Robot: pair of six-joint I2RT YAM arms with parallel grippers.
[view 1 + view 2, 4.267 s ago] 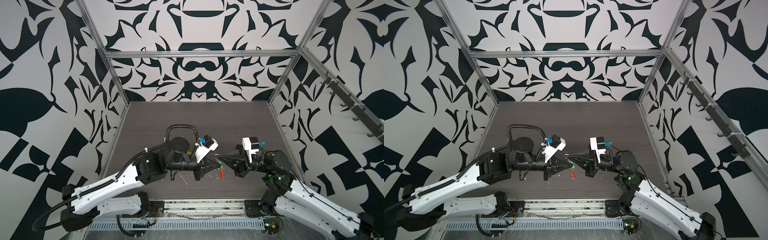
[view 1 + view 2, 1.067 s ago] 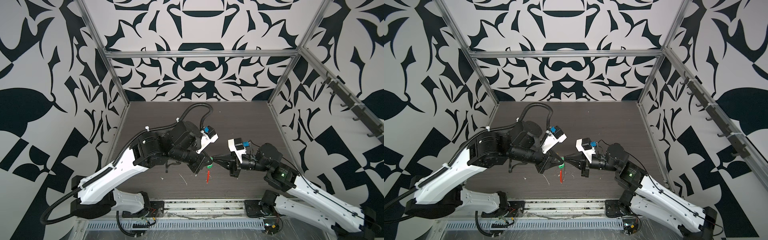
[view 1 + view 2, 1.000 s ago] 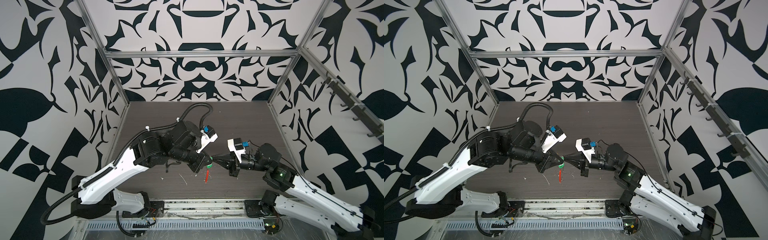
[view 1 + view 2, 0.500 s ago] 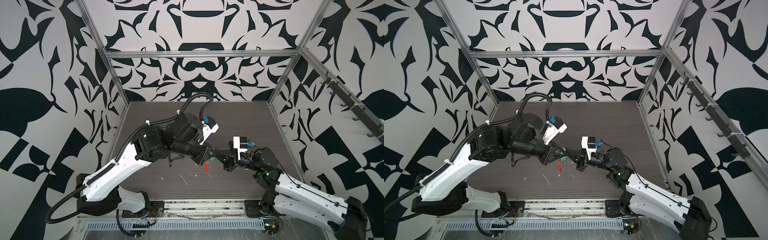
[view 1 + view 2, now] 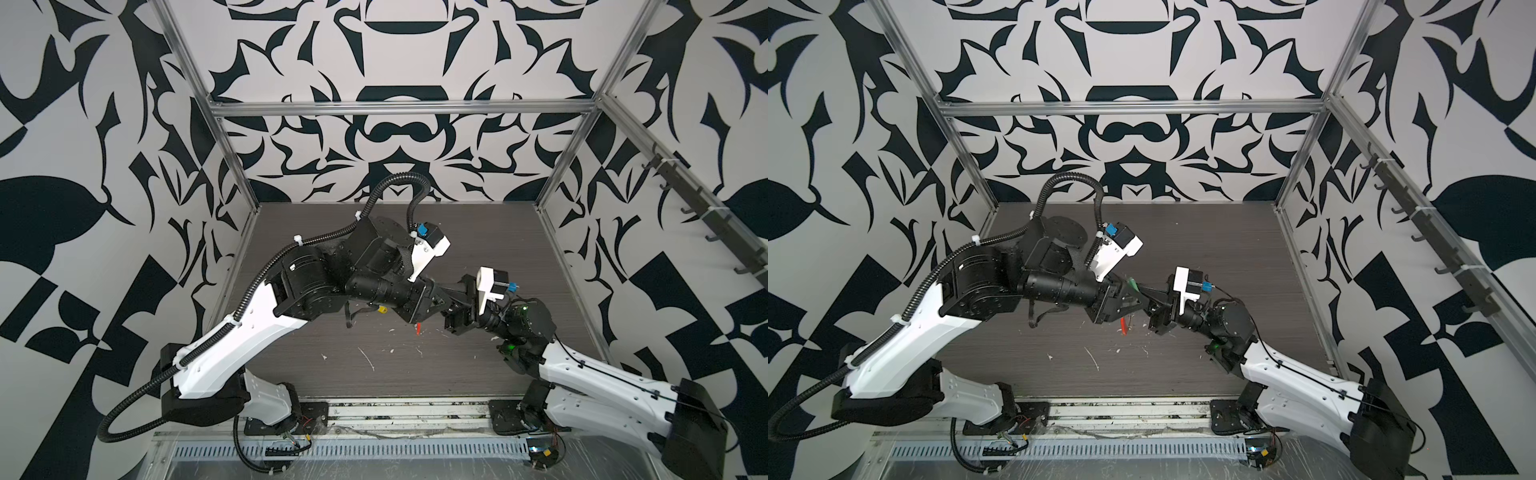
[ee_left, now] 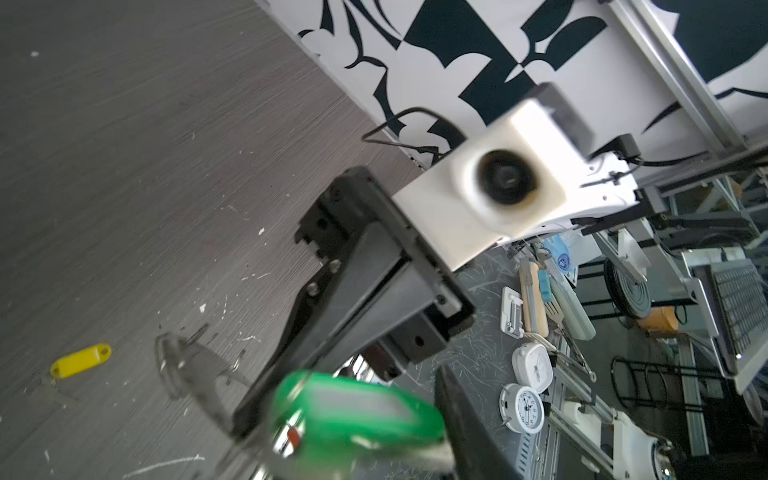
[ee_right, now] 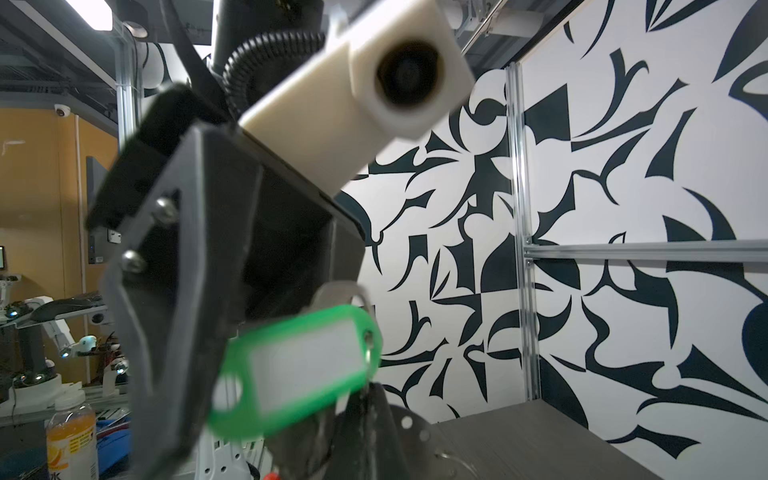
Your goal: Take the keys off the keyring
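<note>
I have the fingers of my left gripper around the green tag, so next I back my left gripper off and pinch the tag's small ring (image 7: 369, 352) before my right gripper opens.
My two grippers meet tip to tip in mid-air over the middle of the table. The green-tagged key (image 7: 297, 368) hangs between them, its silvery blade (image 7: 340, 291) behind the tag. My right gripper (image 7: 368, 401) is shut on the keyring's wire (image 7: 459, 461), right under the tag's small ring. The red sleeve (image 5: 1123, 325) dangles below. My left gripper (image 6: 357, 457) has its jaws apart around the blurred green tag (image 6: 353, 407). The yellow-tagged key (image 6: 81, 359) lies loose on the table (image 5: 478, 249), partly hidden by the left arm in a top view (image 5: 380, 308).
White flecks and scraps (image 5: 368, 359) dot the dark table's front half. Patterned walls and aluminium posts (image 5: 561, 174) close the table in on three sides. The left arm's cable loop (image 5: 395, 187) arches toward the back wall.
Both grippers have risen and shifted back and to the right together. The left jaws, shut on the green tag a second ago, have come apart.
</note>
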